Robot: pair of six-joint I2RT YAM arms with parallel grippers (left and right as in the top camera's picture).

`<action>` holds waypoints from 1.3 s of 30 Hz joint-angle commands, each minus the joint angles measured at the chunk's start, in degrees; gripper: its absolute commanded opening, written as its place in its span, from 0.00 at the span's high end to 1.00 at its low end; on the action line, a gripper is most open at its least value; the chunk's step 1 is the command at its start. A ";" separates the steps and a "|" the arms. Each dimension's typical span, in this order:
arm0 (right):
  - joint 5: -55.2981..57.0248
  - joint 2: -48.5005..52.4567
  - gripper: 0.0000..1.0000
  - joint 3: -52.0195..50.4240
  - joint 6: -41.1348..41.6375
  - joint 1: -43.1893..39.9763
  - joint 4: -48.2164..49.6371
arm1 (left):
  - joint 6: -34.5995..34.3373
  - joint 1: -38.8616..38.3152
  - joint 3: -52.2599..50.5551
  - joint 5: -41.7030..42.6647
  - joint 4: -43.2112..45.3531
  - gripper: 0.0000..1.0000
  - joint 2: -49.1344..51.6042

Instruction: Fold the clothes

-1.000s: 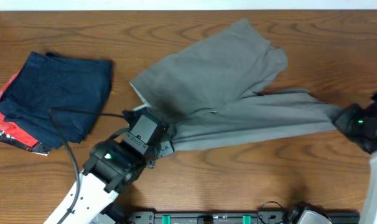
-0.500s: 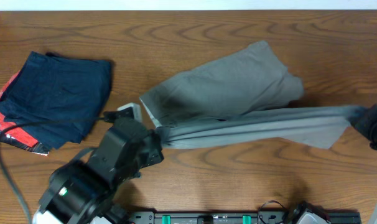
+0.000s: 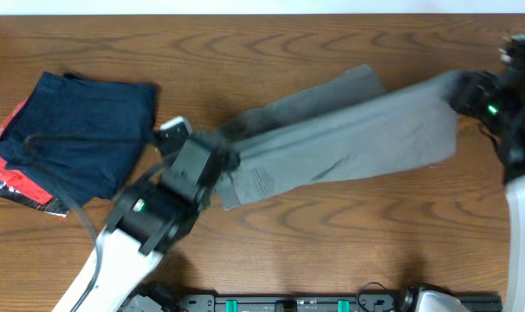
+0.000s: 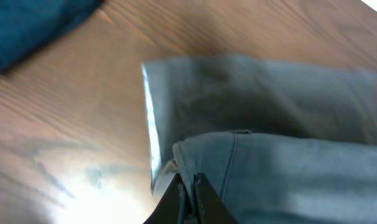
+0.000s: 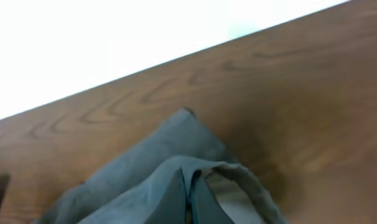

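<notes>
My right gripper needs to lay down the end of the grey shorts' upper layer, then press its open fingers on the middle of the shorts' right end and straighten them, as they lie slanted.
The grey shorts [image 3: 349, 134] hang stretched between my two grippers across the middle of the table, one layer lifted over another that lies on the wood. My left gripper [image 3: 217, 166] is shut on their left edge; the left wrist view shows the cloth [image 4: 282, 162] pinched between the fingers [image 4: 190, 186]. My right gripper [image 3: 470, 91] is shut on their right end near the far right. The right wrist view shows a fold of grey cloth [image 5: 145, 180] clamped between the fingers [image 5: 188, 186].
A folded navy-blue garment [image 3: 81, 130] lies at the left on top of a red garment with black edge [image 3: 11, 178]. The table's far edge runs along the top [image 3: 245, 12]. Bare wood [image 3: 349, 234] lies in front of the shorts.
Both grippers have carried the held edge of the shorts away from the front, over the lower layer. The right gripper moved from the front right to the far right.
</notes>
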 commanded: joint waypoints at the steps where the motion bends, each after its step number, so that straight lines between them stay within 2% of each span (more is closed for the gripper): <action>1: 1.95 5.95 0.99 1.03 -0.68 3.61 4.13 | -1.22 5.09 0.46 -4.96 2.73 0.94 5.49; 10: 1.92 21.16 0.99 1.03 -0.61 9.16 16.79 | -0.90 15.13 0.46 -4.55 12.44 0.94 19.56; 16: 1.92 28.94 0.99 1.03 -0.61 11.93 22.25 | 0.28 18.88 0.46 -4.24 18.71 0.94 27.17; 22: 1.90 33.44 0.99 1.03 0.11 13.57 25.33 | 0.26 20.94 0.46 0.13 21.05 0.94 31.85; 23: 1.90 33.81 0.95 1.03 0.28 13.79 25.73 | 0.26 20.96 0.46 0.22 21.22 0.93 32.24; 24: 1.90 34.03 0.83 1.03 0.42 13.94 26.03 | 0.28 20.96 0.46 0.20 21.44 0.84 32.50; 25: 1.86 34.21 0.67 1.03 0.44 14.19 26.45 | 0.33 20.96 0.46 0.17 21.92 0.73 32.57; 26: 1.86 34.18 0.49 1.03 0.42 14.38 26.91 | 0.96 21.09 0.46 -0.24 22.75 0.65 32.57; 28: 1.66 33.55 0.41 1.25 0.39 14.45 27.15 | 3.23 21.99 0.87 -0.20 24.59 0.43 31.87; 30: 1.66 32.13 0.32 1.31 0.39 14.25 27.10 | 3.76 23.43 1.95 -0.17 24.79 0.38 30.56; 33: 1.66 29.35 0.35 1.29 0.39 13.68 26.32 | 3.72 26.25 2.89 1.70 24.90 0.38 28.04; 37: 1.64 27.43 0.45 1.29 -0.20 13.51 22.49 | 3.72 28.98 2.89 9.70 24.74 0.38 26.18; 39: 1.73 27.69 0.54 1.27 -1.42 13.81 18.16 | 3.76 29.03 2.86 15.19 22.73 0.38 26.23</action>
